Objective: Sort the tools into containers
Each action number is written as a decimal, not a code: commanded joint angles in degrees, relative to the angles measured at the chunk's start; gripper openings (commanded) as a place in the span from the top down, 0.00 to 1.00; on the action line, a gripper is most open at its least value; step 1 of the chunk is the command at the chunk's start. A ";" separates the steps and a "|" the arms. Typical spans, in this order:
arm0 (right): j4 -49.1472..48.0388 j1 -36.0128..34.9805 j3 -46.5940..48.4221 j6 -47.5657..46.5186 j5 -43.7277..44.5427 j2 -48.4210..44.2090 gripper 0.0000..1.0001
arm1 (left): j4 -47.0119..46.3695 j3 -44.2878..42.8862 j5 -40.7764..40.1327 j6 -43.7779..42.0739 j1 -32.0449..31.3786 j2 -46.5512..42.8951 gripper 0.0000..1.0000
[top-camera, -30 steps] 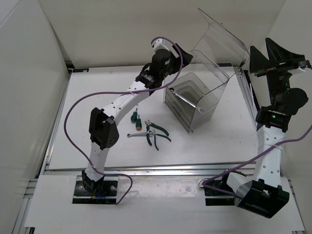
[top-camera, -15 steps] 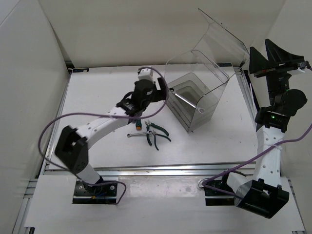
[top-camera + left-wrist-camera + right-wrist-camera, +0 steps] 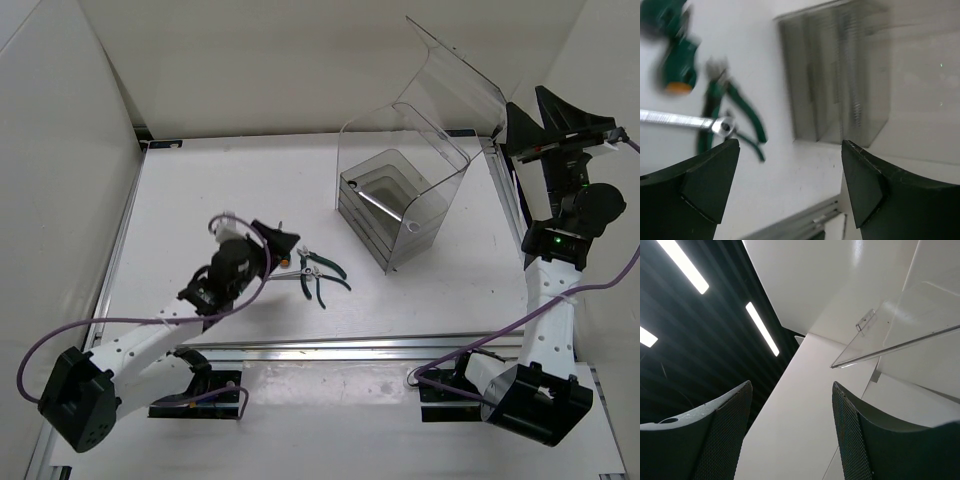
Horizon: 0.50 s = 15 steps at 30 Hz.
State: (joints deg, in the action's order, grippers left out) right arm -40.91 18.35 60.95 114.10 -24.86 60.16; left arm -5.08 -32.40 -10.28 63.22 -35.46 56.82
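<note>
I should next move my left gripper to the second wrench and close it on its handle (image 3: 293,275) (image 3: 701,122), near the end of the handle that lies on the dark-green pliers.
The clear bin (image 3: 400,205) stands at the back right with its lid raised, and one silver wrench (image 3: 381,206) lies inside. It also shows in the left wrist view (image 3: 840,75). The dark-green pliers (image 3: 323,273) lie on the table, with a second wrench (image 3: 685,120) and two green screwdrivers, one with an orange end (image 3: 677,67), beside them. My left gripper (image 3: 282,245) is open and empty, just left of the pliers, partly hiding the screwdrivers in the top view. My right gripper (image 3: 530,100) is open and empty, raised high at the right and pointing up.
White walls enclose the table on the left, back and right. A metal rail (image 3: 350,345) runs along the near edge. The raised clear lid (image 3: 900,340) hangs close to my right gripper.
My left arm pulled back from the bin toward the near left and dropped low beside the tools. The right arm barely moved.
</note>
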 commanded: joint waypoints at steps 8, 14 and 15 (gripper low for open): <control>0.30 0.28 1.80 16.85 -3.61 -1.10 0.32 | -8.10 11.66 -17.83 39.07 -12.52 -0.75 0.05; 0.91 0.28 2.86 17.38 -3.44 -1.10 0.32 | -8.29 15.34 -24.60 50.41 -18.32 4.00 0.04; 1.00 0.46 3.30 17.38 -3.53 -0.92 0.32 | -7.58 15.53 -25.83 51.90 -18.85 4.35 0.04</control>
State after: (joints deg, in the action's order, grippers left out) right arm -38.72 18.37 61.08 114.10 -27.66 60.12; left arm -13.30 -18.28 -29.76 106.63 -53.17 60.51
